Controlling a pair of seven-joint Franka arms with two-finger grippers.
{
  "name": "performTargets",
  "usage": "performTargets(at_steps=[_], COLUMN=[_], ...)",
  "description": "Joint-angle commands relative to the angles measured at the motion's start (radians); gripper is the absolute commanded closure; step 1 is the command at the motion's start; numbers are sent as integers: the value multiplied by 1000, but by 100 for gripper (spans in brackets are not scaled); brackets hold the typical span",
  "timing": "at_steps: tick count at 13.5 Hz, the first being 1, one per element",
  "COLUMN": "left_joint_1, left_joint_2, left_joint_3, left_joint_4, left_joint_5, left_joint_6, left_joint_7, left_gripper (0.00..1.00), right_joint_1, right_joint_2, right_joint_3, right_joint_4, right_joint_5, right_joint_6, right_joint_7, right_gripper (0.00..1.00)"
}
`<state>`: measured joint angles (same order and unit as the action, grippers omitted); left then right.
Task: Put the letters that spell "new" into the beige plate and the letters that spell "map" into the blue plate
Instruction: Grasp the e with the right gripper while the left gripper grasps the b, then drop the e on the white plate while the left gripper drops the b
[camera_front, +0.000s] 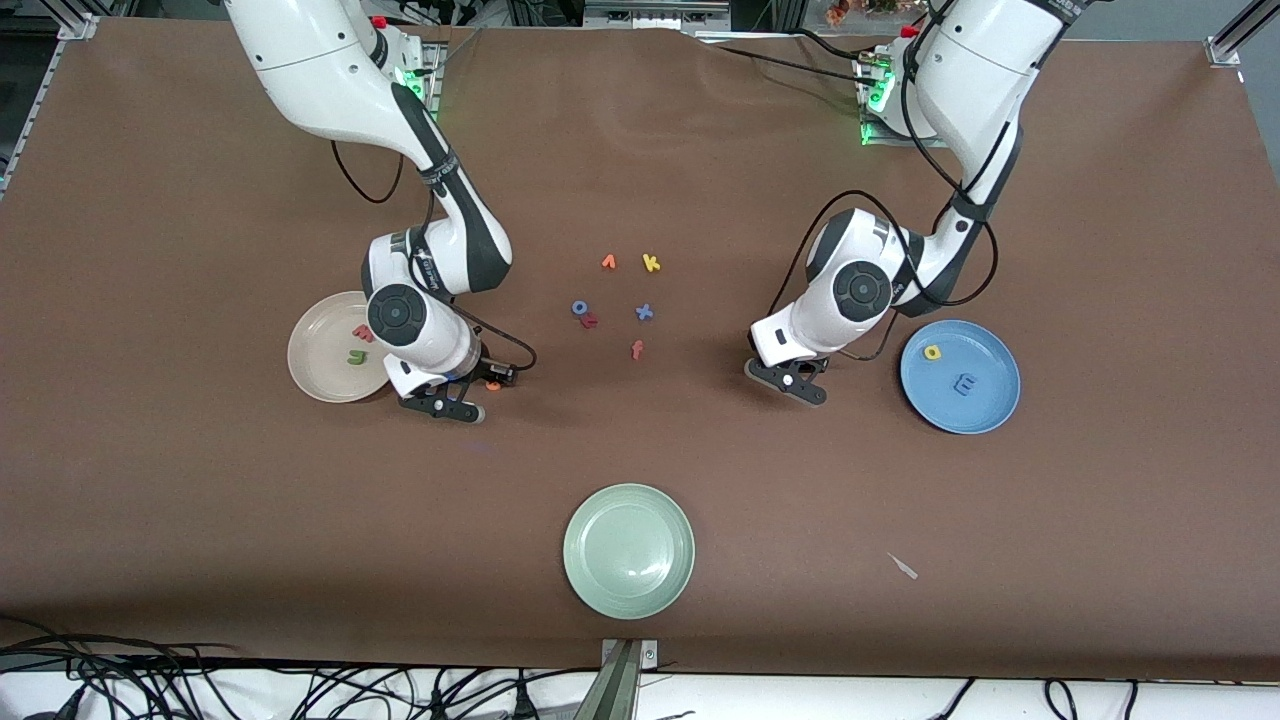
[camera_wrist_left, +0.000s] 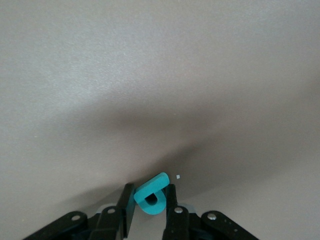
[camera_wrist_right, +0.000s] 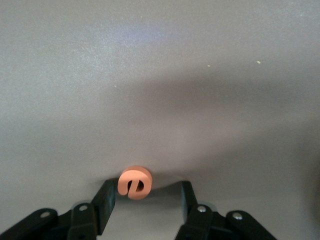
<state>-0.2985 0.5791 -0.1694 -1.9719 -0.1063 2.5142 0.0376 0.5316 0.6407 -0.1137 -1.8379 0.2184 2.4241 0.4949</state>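
My left gripper is holding the teal "p", now low over the brown table. It will release the letter in the blue plate (camera_front: 938, 385), beside the blue "m" toward the loose letters.
My left gripper (camera_wrist_left: 150, 189) is shut on the teal "p" (camera_wrist_left: 152, 197), which sits tilted between the fingers, low over the brown table. In the front view the left gripper (camera_front: 797, 384) is beside the blue plate (camera_front: 990, 412), and the "p" is hidden there. That plate holds the yellow "a" (camera_front: 932, 352) and the blue "m" (camera_front: 965, 384). My right gripper (camera_wrist_right: 148, 186) stands open around the orange "e" (camera_wrist_right: 134, 182); the "e" lies on the table against one finger, with the other finger well apart from it. The "e" (camera_front: 493, 385) is beside the beige plate (camera_front: 312, 375), which holds the pinkish-red "w" (camera_front: 362, 333) and the green "n" (camera_front: 356, 357).
A pale green plate (camera_front: 628, 550) sits near the front edge. Loose letters lie mid-table between the arms: an orange one (camera_front: 608, 262), yellow "k" (camera_front: 651, 263), blue "o" (camera_front: 579, 308) touching a red one (camera_front: 590, 321), blue "x" (camera_front: 644, 312), orange-red "f" (camera_front: 637, 349).
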Motion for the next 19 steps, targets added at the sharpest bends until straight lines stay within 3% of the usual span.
performTargets(at_steps=[1, 5, 6, 8, 10, 15, 19], left_joint_1=[64, 267, 294, 305, 312, 303, 294], left_joint_2=[-48, -134, -140, -143, -134, -111, -78], left_joint_3=[8, 13, 42, 129, 165, 165, 165], left_joint_4=[-8, -10, -18, -25, -27, -28, -7], left_joint_5=[43, 43, 45, 89, 100, 99, 97], left_joint_6=[-68, -293, -316, -319, -319, -304, -223], left_joint_7=[-1, 117, 157, 260, 292, 272, 272], left_gripper=[96, 95, 94, 92, 91, 86, 85], right_joint_1=[7, 5, 5, 5, 5, 2, -9], right_joint_2=[20, 20, 20, 20, 20, 19, -21], right_joint_3=[-3, -3, -3, -3, -3, -3, -40], right_joint_4=[25, 25, 25, 25, 25, 43, 78], right_joint_5=[19, 21, 21, 21, 21, 21, 3], right_joint_6=[6, 15, 16, 16, 16, 6, -146], right_joint_7=[5, 7, 7, 7, 7, -4, -31], right_gripper=[49, 60, 62, 65, 67, 70, 72])
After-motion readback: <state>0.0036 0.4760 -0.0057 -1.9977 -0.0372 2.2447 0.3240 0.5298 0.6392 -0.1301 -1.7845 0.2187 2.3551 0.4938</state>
